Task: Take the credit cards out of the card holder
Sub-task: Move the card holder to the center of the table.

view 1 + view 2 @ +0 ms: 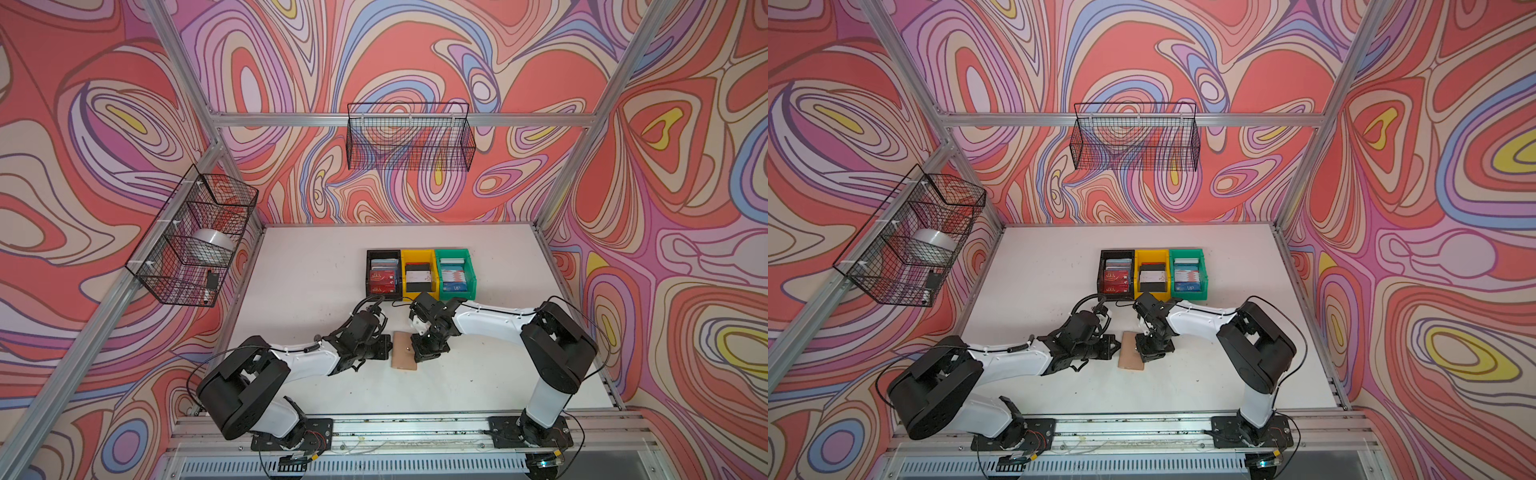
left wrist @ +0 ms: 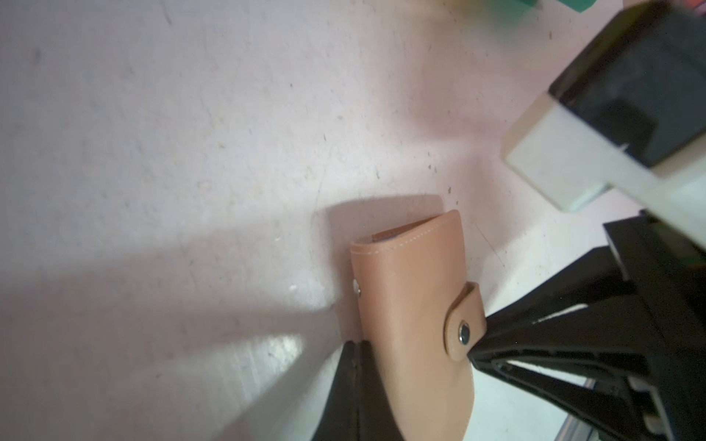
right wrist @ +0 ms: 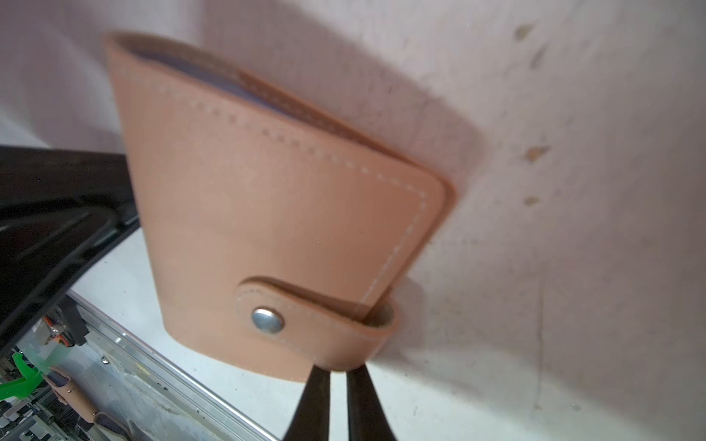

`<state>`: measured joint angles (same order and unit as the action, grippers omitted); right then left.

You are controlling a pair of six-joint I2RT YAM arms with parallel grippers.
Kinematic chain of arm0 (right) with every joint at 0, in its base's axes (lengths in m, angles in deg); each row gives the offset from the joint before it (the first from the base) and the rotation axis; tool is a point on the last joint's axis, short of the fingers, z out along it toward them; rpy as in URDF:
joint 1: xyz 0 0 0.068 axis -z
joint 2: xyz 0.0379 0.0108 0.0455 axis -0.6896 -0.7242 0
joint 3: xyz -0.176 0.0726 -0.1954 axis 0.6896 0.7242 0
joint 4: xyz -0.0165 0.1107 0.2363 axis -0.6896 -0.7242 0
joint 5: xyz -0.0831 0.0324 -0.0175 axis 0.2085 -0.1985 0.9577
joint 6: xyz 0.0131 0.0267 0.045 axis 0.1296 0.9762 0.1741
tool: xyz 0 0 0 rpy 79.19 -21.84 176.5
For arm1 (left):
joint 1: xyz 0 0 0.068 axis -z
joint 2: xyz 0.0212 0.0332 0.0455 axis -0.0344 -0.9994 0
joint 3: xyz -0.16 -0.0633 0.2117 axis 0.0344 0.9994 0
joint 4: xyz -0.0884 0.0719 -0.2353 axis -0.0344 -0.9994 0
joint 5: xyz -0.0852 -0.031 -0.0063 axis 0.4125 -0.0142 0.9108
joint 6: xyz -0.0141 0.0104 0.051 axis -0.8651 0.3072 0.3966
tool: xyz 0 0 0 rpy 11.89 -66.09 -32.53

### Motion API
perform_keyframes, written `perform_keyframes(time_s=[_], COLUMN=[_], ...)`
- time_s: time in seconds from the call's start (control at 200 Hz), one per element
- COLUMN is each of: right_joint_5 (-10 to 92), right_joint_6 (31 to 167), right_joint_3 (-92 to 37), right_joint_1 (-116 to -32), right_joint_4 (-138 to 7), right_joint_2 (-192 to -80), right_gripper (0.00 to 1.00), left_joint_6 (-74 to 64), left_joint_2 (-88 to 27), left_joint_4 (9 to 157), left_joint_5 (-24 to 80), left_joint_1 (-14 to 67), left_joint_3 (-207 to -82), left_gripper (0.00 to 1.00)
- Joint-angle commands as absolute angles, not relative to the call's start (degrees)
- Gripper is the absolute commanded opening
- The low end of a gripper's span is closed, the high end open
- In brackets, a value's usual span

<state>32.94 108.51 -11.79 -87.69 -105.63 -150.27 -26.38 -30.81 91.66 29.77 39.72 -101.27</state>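
I can see my right gripper pressing against the looped end of the buttoned tab, so it should next help move the card holder outward toward the center of the table while my left gripper steadies the spine.
The tan card holder (image 1: 404,352) (image 1: 1131,353) lies closed on the white table between my two grippers, its snap tab (image 3: 305,317) buttoned. Only a bluish sleeve edge shows at its open end, and the credit cards inside are hidden. My left gripper (image 2: 357,345) (image 1: 390,348) is shut, fingers pressed together with nothing between them, right against the holder's (image 2: 412,298) spine edge. My right gripper (image 3: 338,370) (image 1: 415,348) comes in from the opposite side. Its fingers are nearly together, pinching the looped end of the tab on the holder (image 3: 275,214).
Behind the holder stand three bins in a row: black (image 1: 370,272) with red cards, yellow (image 1: 417,254) with white and black cards, green (image 1: 455,254) with blue cards. Wire baskets hang on the back wall (image 1: 409,137) and the left wall (image 1: 195,237). A metal rail (image 1: 415,428) runs along the table's front edge.
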Motion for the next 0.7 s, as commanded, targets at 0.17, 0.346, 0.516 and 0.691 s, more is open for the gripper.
perform_keyframes(time_s=[0.17,0.346,0.516,0.691], right_joint_5=[43.4,43.5,44.4,44.6], right_joint_6=[105.4,103.7,101.8,101.1], right_joint_3=[-16.3,-16.8,-18.5,-20.5], right_joint_1=[-86.0,-84.7,-83.7,-83.6], right_joint_4=[-103.9,-104.6,-105.9,-106.4], right_joint_2=[-154.4,-153.5,-154.5,-153.8], right_gripper=[0.13,0.13,0.13,0.13], left_joint_6=[-23.5,-22.3,-21.5,-20.7], left_joint_2=[-28.9,-25.5,-26.9,-29.6], left_joint_4=[88.6,85.8,85.3,86.8], left_joint_5=[30.7,27.4,27.8,27.1], left_joint_1=[40.2,40.1,40.1,39.9], left_joint_3=[-105.5,-105.1,-106.6,-106.7], left_gripper=[0.0,0.0,0.0,0.0])
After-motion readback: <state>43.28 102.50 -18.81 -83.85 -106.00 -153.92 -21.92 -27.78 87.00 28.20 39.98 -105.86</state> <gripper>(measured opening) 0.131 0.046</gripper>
